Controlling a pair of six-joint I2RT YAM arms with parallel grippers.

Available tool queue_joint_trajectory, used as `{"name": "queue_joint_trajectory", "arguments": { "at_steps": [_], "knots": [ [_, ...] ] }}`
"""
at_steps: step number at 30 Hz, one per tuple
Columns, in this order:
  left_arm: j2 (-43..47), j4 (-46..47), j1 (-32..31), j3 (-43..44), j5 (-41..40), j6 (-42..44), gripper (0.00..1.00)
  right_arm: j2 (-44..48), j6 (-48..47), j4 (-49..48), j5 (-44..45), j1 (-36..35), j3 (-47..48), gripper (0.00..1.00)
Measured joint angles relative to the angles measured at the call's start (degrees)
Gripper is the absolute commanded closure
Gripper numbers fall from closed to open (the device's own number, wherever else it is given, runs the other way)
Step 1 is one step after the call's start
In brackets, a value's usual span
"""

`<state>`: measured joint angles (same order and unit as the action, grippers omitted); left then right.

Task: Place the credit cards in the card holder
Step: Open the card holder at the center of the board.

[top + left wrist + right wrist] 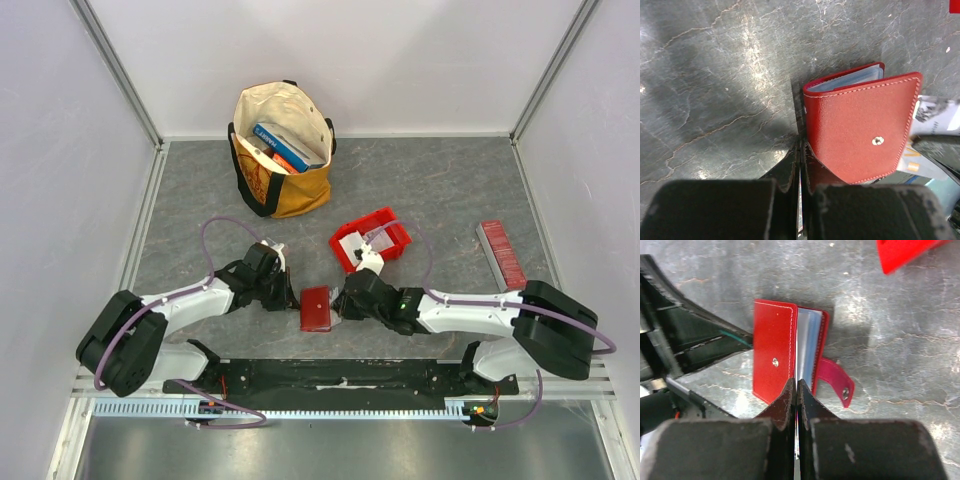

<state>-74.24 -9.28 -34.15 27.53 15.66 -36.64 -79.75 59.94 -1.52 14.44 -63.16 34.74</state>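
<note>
With the cover folded over the card holder's sleeves, my left gripper should leave the card holder's fold, take the cover's loose edge [794, 347] and swing it open.
The card holder [315, 308], a small dark red wallet, lies on the grey table between my two grippers. In the right wrist view the card holder [772, 355] gapes slightly, showing pale sleeves [807, 347] and a loose snap tab [836, 382]. My right gripper [797, 382] is shut on a thin credit card held edge-on, its tip at the sleeves. From the left wrist that card [935, 112] shows white and printed behind the card holder [860, 125]. My left gripper [801, 145] is shut, its fingertips against the wallet's edge. More credit cards [352, 246] lie in the red bin.
The red plastic bin [395, 225] stands just behind the right gripper [343, 300]. A tan tote bag [283, 148] with blue books is at the back. A ridged red strip [502, 253] lies at the right. The left gripper [290, 297] sits left of the wallet.
</note>
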Motion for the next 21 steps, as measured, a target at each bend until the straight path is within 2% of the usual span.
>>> {"name": "queue_joint_trajectory", "arguments": {
  "at_steps": [9,15,21],
  "knots": [
    [0.0,0.0,0.0,0.1,0.0,0.0,0.98,3.0,-2.7,-2.7,-2.9,0.0,1.0,1.0],
    [0.2,-0.1,0.0,1.0,-0.2,0.0,0.98,-3.1,-3.1,-8.4,-8.2,-0.1,2.6,1.0],
    [2.3,-1.4,0.0,1.1,-2.0,0.0,0.98,-9.2,-3.3,-10.4,-9.9,-0.7,5.6,1.0]
  ]
}}
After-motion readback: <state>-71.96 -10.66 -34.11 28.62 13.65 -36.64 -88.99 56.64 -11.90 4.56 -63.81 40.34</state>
